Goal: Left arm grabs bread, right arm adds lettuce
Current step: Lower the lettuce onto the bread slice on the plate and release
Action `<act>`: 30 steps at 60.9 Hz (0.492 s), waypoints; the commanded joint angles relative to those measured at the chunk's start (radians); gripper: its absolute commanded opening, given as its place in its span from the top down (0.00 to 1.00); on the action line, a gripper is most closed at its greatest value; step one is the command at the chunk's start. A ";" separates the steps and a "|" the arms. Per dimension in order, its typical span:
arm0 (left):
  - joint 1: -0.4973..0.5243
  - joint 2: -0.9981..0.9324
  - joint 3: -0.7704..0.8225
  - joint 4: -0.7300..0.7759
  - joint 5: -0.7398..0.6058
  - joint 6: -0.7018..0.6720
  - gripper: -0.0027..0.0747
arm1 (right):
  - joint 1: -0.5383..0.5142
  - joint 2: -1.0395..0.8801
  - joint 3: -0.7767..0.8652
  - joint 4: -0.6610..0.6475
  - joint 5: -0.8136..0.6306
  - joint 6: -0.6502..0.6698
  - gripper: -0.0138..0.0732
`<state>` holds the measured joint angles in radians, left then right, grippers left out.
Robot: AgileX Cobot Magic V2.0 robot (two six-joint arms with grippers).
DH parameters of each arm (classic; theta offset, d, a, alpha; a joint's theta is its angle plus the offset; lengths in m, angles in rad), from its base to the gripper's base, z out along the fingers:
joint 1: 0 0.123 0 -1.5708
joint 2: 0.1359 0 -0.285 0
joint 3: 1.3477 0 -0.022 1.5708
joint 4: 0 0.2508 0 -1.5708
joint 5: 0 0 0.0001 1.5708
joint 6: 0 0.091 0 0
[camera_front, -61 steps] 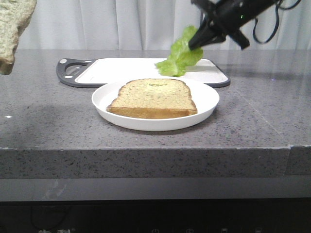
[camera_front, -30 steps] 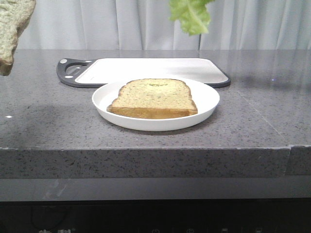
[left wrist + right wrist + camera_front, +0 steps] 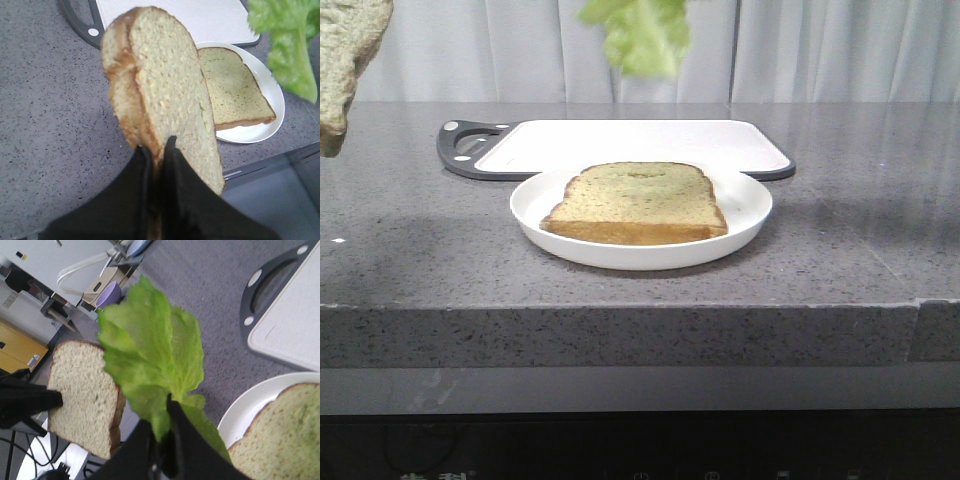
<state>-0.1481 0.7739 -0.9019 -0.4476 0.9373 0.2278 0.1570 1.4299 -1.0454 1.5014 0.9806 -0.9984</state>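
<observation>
The robot's right gripper should release the lettuce on the back part of the slice [image 3: 654, 174] that lies on the white plate.
My left gripper [image 3: 156, 150] is shut on the bread [image 3: 160, 95], a thick pale slice with a golden crust, held up in the air at the far left of the front view [image 3: 345, 60]. It also shows in the right wrist view [image 3: 82, 395]. My right gripper [image 3: 159, 422] is shut on the lettuce [image 3: 152, 360], a bright green ruffled leaf. The leaf hangs at the top of the front view [image 3: 642, 35], above the table behind the plate; the gripper itself is out of that view. The lettuce also shows in the left wrist view [image 3: 290, 45].
A second slice with a faint greenish smear [image 3: 638, 200] lies on a white plate [image 3: 745, 215] on the grey counter. A white cutting board with a dark rim [image 3: 620, 142] lies behind the plate. The counter's front edge is near.
The lettuce has risen off the cutting board and moved left, and the right arm has left the front view. The held bread and the plate have not moved.
</observation>
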 commanded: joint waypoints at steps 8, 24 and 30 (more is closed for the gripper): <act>0.002 -0.003 -0.026 -0.029 -0.064 -0.001 0.99 | 0.056 -0.034 0.054 0.092 -0.020 -0.051 0.98; 0.002 -0.003 -0.026 -0.029 -0.064 -0.001 0.99 | 0.056 0.049 0.066 0.151 -0.013 -0.051 0.98; 0.002 -0.003 -0.026 -0.029 -0.064 -0.001 0.99 | 0.056 0.095 0.065 0.183 -0.002 -0.051 0.98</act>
<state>-0.1481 0.7739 -0.9019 -0.4476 0.9373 0.2278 0.2131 1.5261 -0.9589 1.5916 0.9349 -1.0348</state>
